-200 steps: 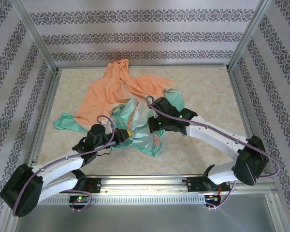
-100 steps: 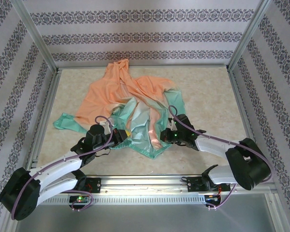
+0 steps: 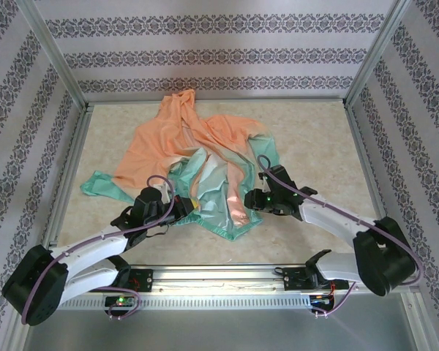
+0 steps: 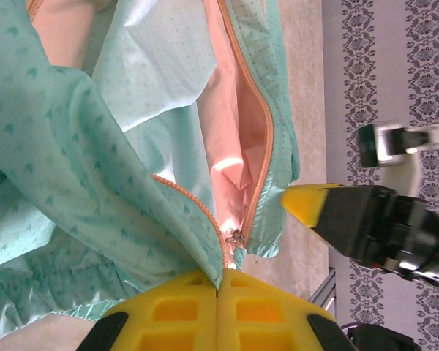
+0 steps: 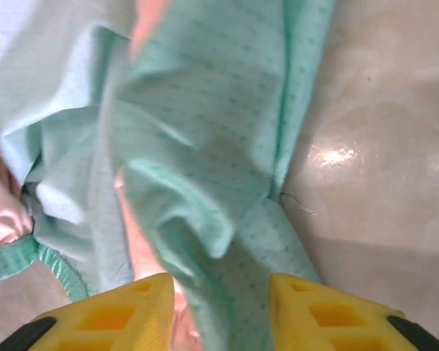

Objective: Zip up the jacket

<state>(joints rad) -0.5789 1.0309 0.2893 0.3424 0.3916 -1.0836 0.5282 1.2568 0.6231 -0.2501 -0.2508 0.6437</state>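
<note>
The robot's right gripper spans a mint fold away from the slider, so it should pinch the zipper edge (image 4: 257,232) next to the slider and raise it toward the left gripper.
The jacket (image 3: 205,142) lies open on the table, orange hood at the far end, mint green hem toward me. My left gripper (image 3: 189,205) is shut on the hem's left zipper edge; in the left wrist view its yellow fingers (image 4: 168,314) pinch the mint fabric (image 4: 95,168) just below the small metal slider (image 4: 236,236). Orange zipper teeth (image 4: 262,139) run away up the opening. My right gripper (image 3: 250,202) stands open at the hem's right side. In the right wrist view a mint fold (image 5: 205,131) lies loose between its spread fingers (image 5: 329,314).
The beige marbled table (image 3: 322,139) has free room to the right and far left. One mint sleeve cuff (image 3: 95,186) trails left. An aluminium rail (image 3: 219,272) borders the near edge, and patterned walls close in on three sides.
The right gripper drew the jacket's right front panel toward the near right, spreading it flatter, then opened and let the fabric go. The left gripper stayed shut in place.
</note>
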